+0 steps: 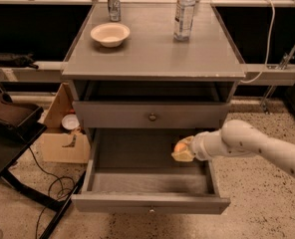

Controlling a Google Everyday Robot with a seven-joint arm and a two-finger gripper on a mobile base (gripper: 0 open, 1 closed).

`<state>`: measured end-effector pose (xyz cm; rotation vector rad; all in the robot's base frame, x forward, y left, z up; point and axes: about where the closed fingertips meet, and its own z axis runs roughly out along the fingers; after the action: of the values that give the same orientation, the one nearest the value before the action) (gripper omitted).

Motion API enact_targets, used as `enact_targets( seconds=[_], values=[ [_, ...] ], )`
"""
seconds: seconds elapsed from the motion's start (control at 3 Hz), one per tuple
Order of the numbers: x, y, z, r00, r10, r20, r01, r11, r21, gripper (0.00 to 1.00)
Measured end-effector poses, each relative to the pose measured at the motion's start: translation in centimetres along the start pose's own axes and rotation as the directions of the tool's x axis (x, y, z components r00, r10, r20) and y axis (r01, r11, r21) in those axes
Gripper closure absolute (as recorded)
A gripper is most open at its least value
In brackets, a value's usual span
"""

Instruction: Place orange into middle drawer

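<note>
My gripper should release the orange on the middle drawer's bare bottom, just off its center (170,174) toward the white arm.
The middle drawer (137,183) of the gray cabinet is pulled wide open, and its inside is bare. My gripper (182,151) reaches in from the right on a white arm (252,146) and hangs over the drawer's right half, still well above its floor. It is shut on the orange (179,146), which shows as a small round orange shape between the cream fingers. The upper knobbed drawer (150,114) above it is closed.
On the cabinet top (152,54) stand a cream bowl (110,34), a clear water bottle (184,15) and a can (113,3). A cardboard box (63,133) and a black stand (10,128) with cables sit on the floor at the left.
</note>
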<state>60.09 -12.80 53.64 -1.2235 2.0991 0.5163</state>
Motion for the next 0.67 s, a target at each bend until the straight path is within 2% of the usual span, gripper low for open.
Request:
enact_targets(
  seconds=[0.33, 0.67],
  values=[
    [4.0, 0.2, 4.9, 0.999, 0.041, -0.022, -0.042, 0.9986, -0.034, 1.00],
    [8.1, 0.4, 11.0, 0.993, 0.104, -0.061, -0.108, 0.9926, -0.056, 1.00]
  ],
)
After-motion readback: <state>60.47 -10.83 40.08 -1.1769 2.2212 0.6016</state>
